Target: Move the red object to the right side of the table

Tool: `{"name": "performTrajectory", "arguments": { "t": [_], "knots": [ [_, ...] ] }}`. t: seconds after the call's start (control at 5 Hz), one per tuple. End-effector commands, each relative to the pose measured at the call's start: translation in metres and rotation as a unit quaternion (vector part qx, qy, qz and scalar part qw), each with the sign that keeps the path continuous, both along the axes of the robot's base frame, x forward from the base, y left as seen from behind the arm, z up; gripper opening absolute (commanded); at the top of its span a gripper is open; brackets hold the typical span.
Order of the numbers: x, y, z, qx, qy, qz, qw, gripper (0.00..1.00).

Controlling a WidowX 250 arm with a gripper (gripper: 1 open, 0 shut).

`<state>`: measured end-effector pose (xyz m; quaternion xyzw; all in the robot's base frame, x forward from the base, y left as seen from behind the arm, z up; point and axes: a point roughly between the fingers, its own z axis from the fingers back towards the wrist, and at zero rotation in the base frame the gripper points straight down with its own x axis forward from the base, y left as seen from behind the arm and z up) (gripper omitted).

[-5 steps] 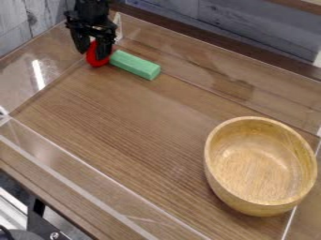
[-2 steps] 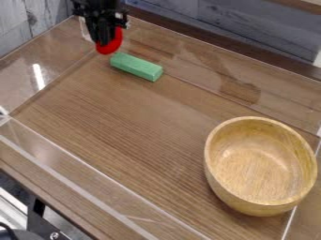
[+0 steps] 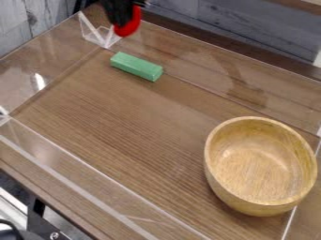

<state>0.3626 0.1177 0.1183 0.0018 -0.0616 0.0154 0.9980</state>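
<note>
The red object, now lifted well off the wood, will be released by my gripper on the wood (image 3: 192, 93) between the green block and the wooden bowl.
At the top left of the camera view my gripper (image 3: 124, 22) hangs above the table (image 3: 138, 122), fingers pointing down and shut on the red object (image 3: 126, 28). Only the lower red part of the small toy shows below the dark fingers. It is lifted well off the wood, up and slightly left of the green block's centre. The upper part of the gripper is cut off by the frame's top edge.
A flat green rectangular block (image 3: 135, 67) lies on the wood at the upper left. A large wooden bowl (image 3: 261, 165) stands at the lower right. Low clear acrylic walls (image 3: 94, 33) edge the tabletop.
The gripper closed on the red object beside the green block, then rose and shifted to the right, carrying it off the table surface.
</note>
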Motion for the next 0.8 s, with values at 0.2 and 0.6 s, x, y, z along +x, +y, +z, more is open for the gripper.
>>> {"name": "performTrajectory", "arguments": {
  "t": [0.2, 0.6],
  "knots": [
    [0.007, -0.063, 0.018, 0.002, -0.027, -0.039, 0.9989, 0.00],
    [0.005, -0.086, 0.010, -0.009, -0.016, -0.029, 0.9994, 0.00]
  ]
}}
